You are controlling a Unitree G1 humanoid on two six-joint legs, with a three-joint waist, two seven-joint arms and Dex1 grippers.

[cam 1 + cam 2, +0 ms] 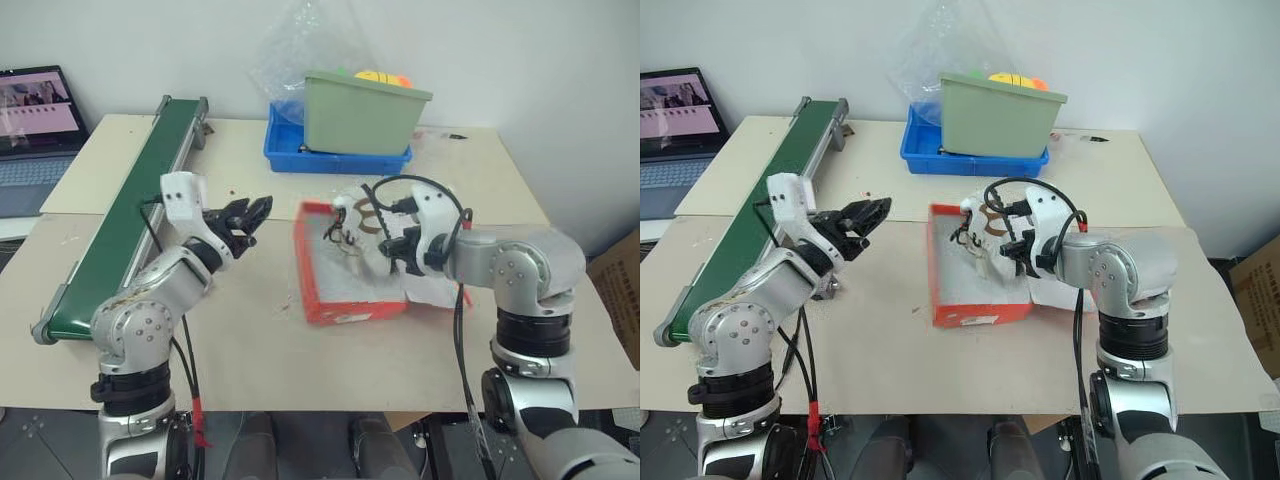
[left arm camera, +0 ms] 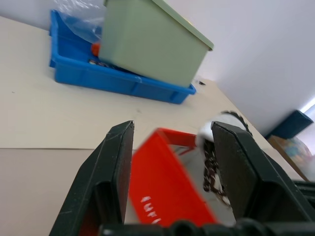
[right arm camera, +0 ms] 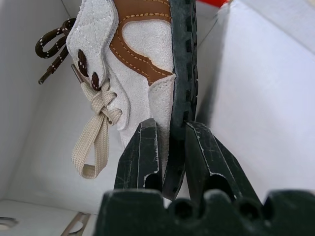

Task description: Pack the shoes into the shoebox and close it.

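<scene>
I will use my right gripper to set the cream shoe free inside the red-orange shoebox (image 1: 370, 273), along the side of the shoebox that is next to the open lid. The shoe is now tilted over the box.
The red-orange shoebox (image 1: 340, 305) lies open on the table's middle, its inside white (image 3: 44, 162). My right gripper (image 3: 170, 147) is shut on the dark sole edge of a cream shoe (image 3: 142, 44) with brown trim and dark laces. It holds the shoe (image 1: 358, 222) tilted over the box's far right part, toe end low inside. My left gripper (image 1: 247, 213) hovers open and empty above the table, just left of the box. In the left wrist view the red box wall (image 2: 165, 191) shows between its fingers (image 2: 110, 172).
A green conveyor belt (image 1: 130, 220) runs along the left side. A blue tray (image 1: 335, 158) and a green bin (image 1: 360, 112) stand behind the shoebox, with a plastic bag above them. The box's open lid, white inside (image 1: 435, 290), lies at its right. A laptop (image 1: 35, 120) sits far left.
</scene>
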